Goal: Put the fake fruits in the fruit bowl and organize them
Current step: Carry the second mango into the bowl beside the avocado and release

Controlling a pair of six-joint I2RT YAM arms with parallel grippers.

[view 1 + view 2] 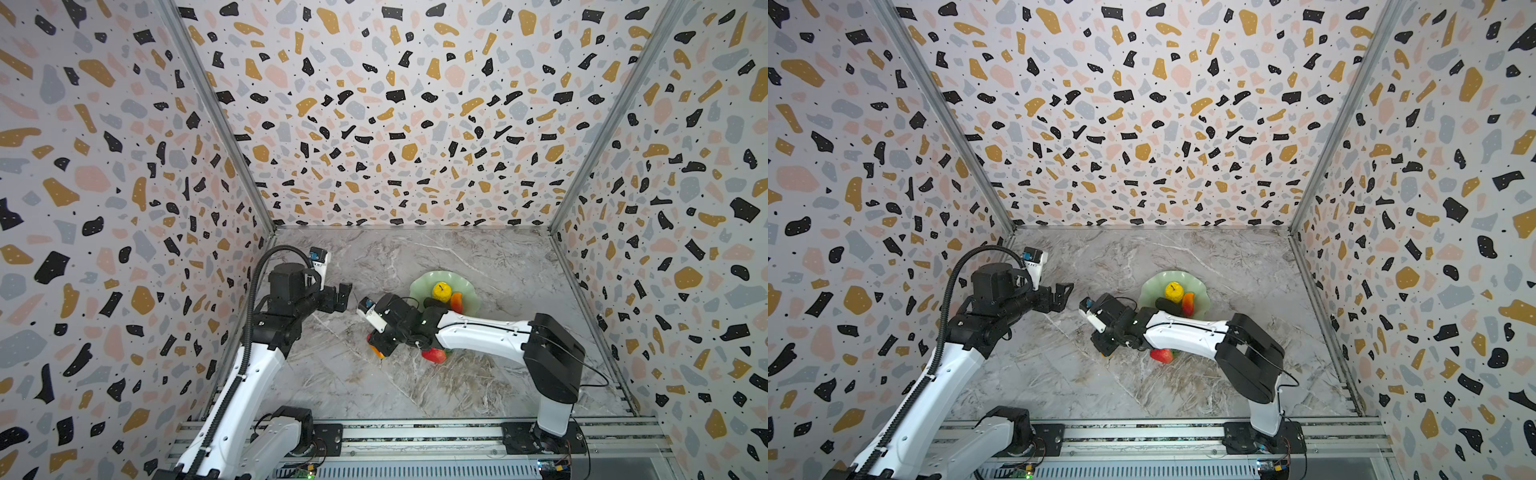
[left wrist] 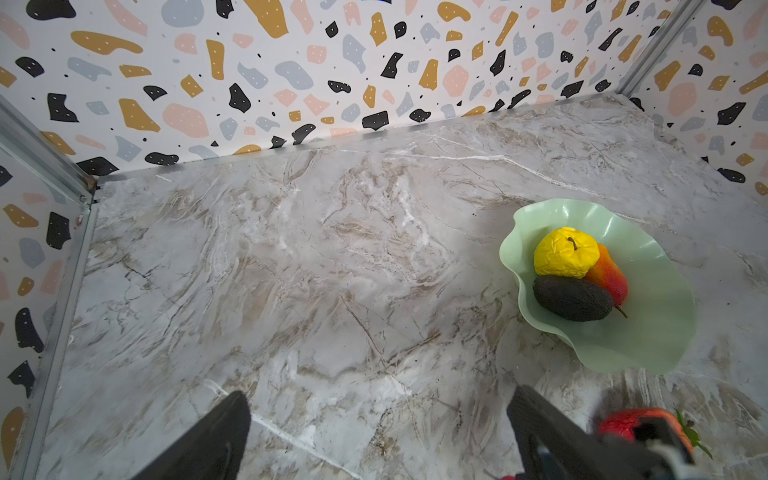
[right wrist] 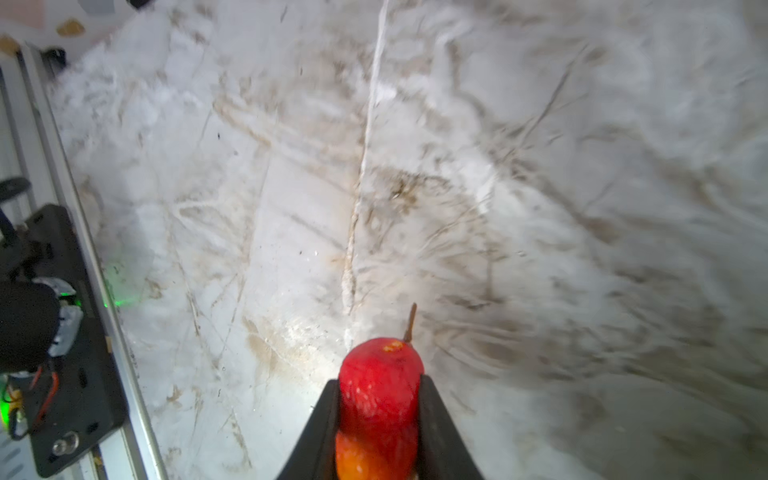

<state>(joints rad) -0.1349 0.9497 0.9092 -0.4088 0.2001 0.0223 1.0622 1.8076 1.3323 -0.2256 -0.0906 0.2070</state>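
Next, I set the long red-orange fruit between the dark oval fruit and the bowl's rim (image 1: 425, 311) with my right gripper.
The pale green fruit bowl (image 1: 432, 277) (image 1: 1170, 275) (image 2: 648, 345) stands right of centre. It holds a lumpy yellow fruit (image 1: 441, 291) (image 2: 565, 257), a dark oval one (image 2: 571, 297) and a red-orange elongated one (image 1: 456, 301) (image 2: 611, 276). In front of the bowl, low over the table, my right gripper (image 1: 384, 343) (image 3: 378, 382) is shut on another elongated red-orange fruit (image 3: 380, 399) (image 1: 376, 352). A red strawberry (image 1: 434, 355) (image 1: 1160, 355) lies on the table beside it, under the right forearm. My left gripper (image 1: 343, 295) (image 2: 379, 392) hangs open and empty to the left of the bowl.
Patterned walls (image 1: 395, 124) with metal frame posts close in the marble table (image 1: 415, 257) on three sides. A metal rail (image 1: 415, 432) carrying both arm bases runs along the front edge.
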